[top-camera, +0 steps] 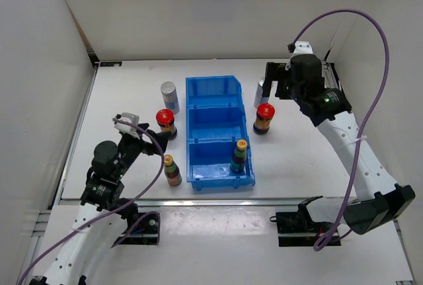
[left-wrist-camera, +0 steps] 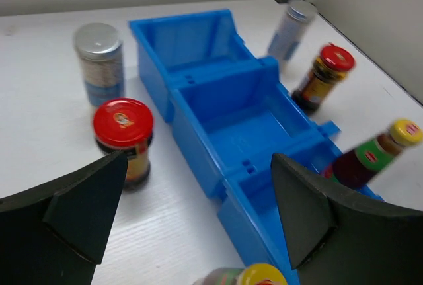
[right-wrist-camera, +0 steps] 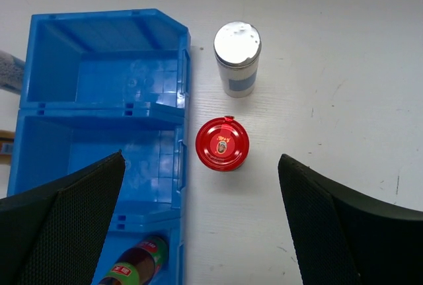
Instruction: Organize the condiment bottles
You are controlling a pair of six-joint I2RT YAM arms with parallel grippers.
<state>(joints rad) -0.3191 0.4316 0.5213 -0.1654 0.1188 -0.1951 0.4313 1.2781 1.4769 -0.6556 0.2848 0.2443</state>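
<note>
Next, my left gripper grips the yellow-capped bottle standing outside the blue bin on the bottle's neck point(top-camera: 170, 165) point(left-wrist-camera: 238, 277), just below its cap.
A blue bin point(top-camera: 210, 104) lies mid-table. Its near compartment holds a slim yellow-capped bottle point(top-camera: 239, 156), upright. Left of the bin stand a silver-topped cylinder point(top-camera: 170, 96), a red-capped brown bottle point(top-camera: 165, 123) and a second yellow-capped bottle point(top-camera: 172, 170). To the right are another red-capped bottle point(top-camera: 264, 118) and a silver-topped cylinder point(top-camera: 260, 90), partly hidden by my right gripper point(top-camera: 274, 88). That gripper point(right-wrist-camera: 201, 189) hangs open above the red cap point(right-wrist-camera: 222, 143). Beside the left red-capped bottle point(left-wrist-camera: 123, 136), my left gripper point(top-camera: 151, 141) point(left-wrist-camera: 198, 189) is open and empty.
White walls close in the table on the left, back and right. The bin's far compartment point(right-wrist-camera: 106, 60) and middle compartment point(left-wrist-camera: 244, 116) hold nothing. Both arm bases sit at the near edge, and a purple cable point(top-camera: 370, 27) loops above the right arm.
</note>
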